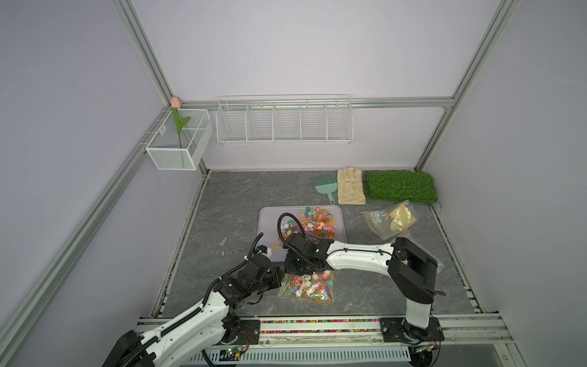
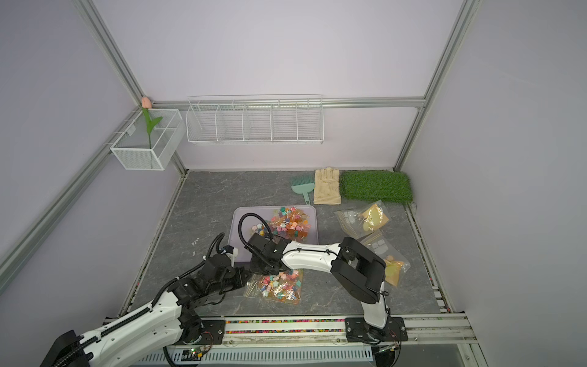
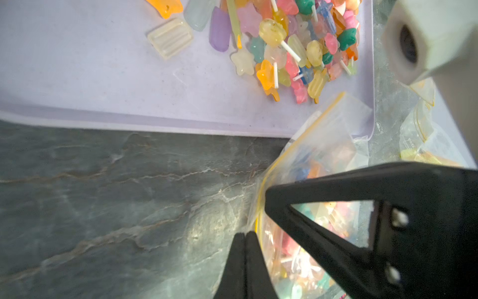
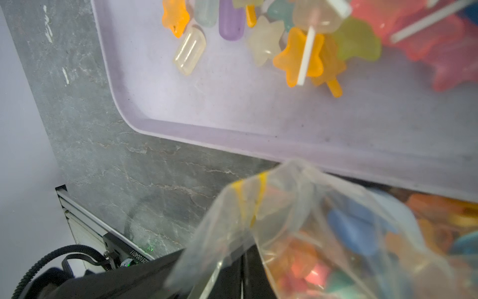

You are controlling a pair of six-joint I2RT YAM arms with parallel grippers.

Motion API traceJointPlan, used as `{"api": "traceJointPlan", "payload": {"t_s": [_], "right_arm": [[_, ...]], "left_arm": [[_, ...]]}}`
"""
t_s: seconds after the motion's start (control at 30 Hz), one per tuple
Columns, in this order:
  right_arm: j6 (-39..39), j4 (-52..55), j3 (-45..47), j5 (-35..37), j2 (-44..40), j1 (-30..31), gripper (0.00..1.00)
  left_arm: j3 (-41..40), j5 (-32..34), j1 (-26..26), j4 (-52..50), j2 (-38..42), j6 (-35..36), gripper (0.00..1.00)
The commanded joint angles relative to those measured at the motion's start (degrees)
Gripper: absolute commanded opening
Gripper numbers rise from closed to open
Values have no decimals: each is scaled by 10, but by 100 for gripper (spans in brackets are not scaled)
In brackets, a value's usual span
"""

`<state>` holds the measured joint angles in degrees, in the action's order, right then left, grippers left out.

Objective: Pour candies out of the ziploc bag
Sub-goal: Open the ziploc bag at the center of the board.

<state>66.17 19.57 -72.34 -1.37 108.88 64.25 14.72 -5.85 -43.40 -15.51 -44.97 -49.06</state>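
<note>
I need to take one edge (image 3: 256,222) of the bag with my left gripper at the yellow zip line, where the edges lie close together, and pull it away from my right gripper.
The clear ziploc bag (image 1: 309,286) (image 2: 279,286) lies on the dark table just in front of the lilac tray (image 1: 266,219) (image 2: 241,219), with many coloured candies (image 1: 314,284) inside. More candies (image 1: 317,222) (image 3: 297,38) (image 4: 297,51) are heaped on the tray's far right part. My left gripper (image 1: 281,279) (image 3: 244,235) is shut at the bag's left edge, beside the yellow zip line, and the film seems pinched in its tips. My right gripper (image 1: 303,272) (image 4: 243,256) is shut on the bag's far lip, where the film (image 4: 310,220) rises out of its jaws.
Two other small bags (image 1: 389,219) (image 2: 390,267) lie to the right, one partly under the right arm. Along the back right are a green turf mat (image 1: 398,186), a cream glove (image 1: 349,186) and a teal brush (image 1: 325,186). A wire rack (image 1: 284,122) and a mesh box (image 1: 179,139) hang on the walls.
</note>
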Motion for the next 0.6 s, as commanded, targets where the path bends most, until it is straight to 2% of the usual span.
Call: {"api": "traceJointPlan", "payload": {"t_s": [0.0, 0.43, 0.57], "right_arm": [[0, 30, 18, 21, -22, 0, 7], [-15, 26, 25, 23, -39, 1, 7], [-27, 21, 17, 18, -34, 1, 7]], "left_arm": [[6, 27, 2, -13, 8, -7, 0], [5, 25, 2, -15, 9, -9, 0], [4, 8, 2, 4, 8, -3, 23]]}}
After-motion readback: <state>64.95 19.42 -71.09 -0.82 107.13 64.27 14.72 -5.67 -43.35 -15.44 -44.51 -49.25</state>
